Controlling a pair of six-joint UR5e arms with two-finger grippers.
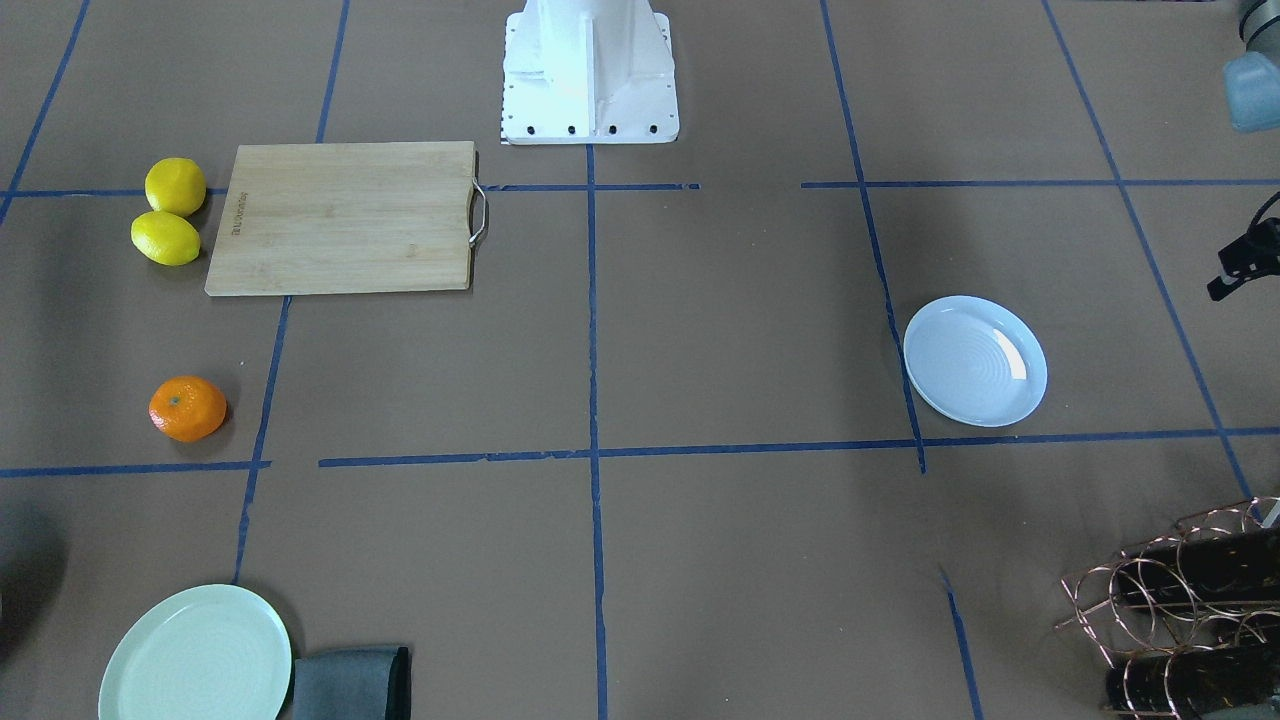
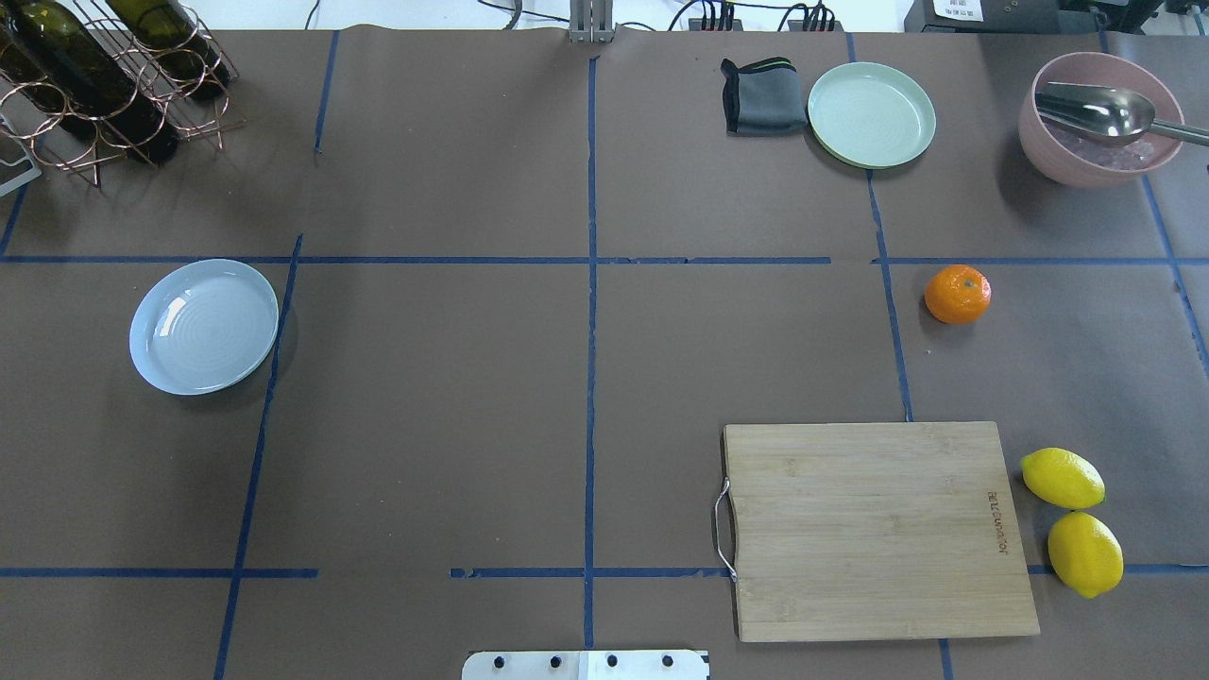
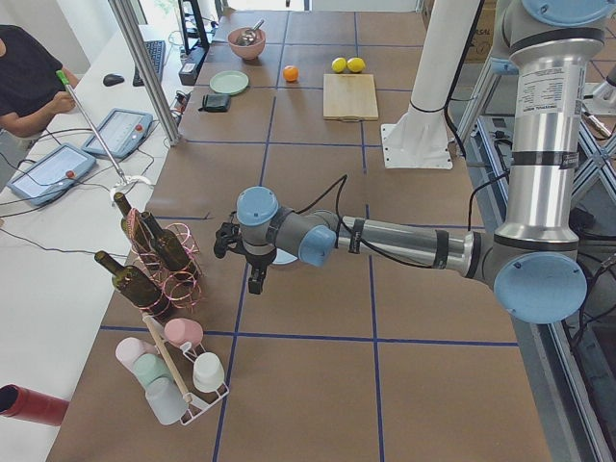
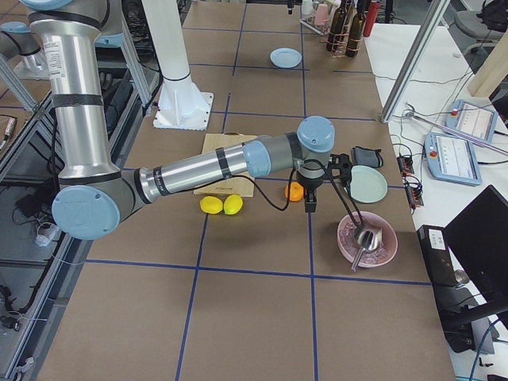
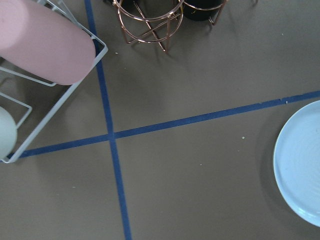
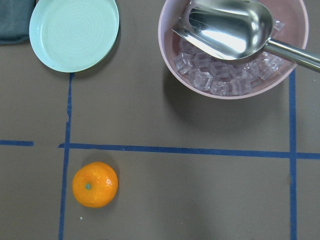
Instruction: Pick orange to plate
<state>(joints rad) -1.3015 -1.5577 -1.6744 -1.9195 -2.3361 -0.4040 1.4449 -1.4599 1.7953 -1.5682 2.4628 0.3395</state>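
The fingers of my left gripper should next close on the pale bluish-white plate, taking it at the plate's rim [image 1: 1040, 347] [image 5: 279, 188] on the side that is farthest from the orange.
The orange [image 2: 957, 294] lies on the brown table on my right side, and the right wrist view shows it low and left [image 6: 95, 184]. Far across on my left rests the pale bluish-white plate [image 2: 204, 326], bare; its edge shows in the left wrist view [image 5: 300, 165]. My right gripper [image 4: 309, 208] hangs above the table close beside the orange [image 4: 294, 191], fingers down. Next to the plate, my left gripper [image 3: 255, 284] hangs above the table. Neither wrist view shows fingers, but both grippers are wide open.
A wooden cutting board [image 2: 878, 529] lies near the base, with two lemons [image 2: 1063, 478] beside it. A mint-green plate [image 2: 871, 113], a grey cloth [image 2: 763, 94] and a pink bowl of ice with a scoop [image 2: 1100, 132] sit beyond the orange. A wine rack [image 2: 94, 76] stands far left.
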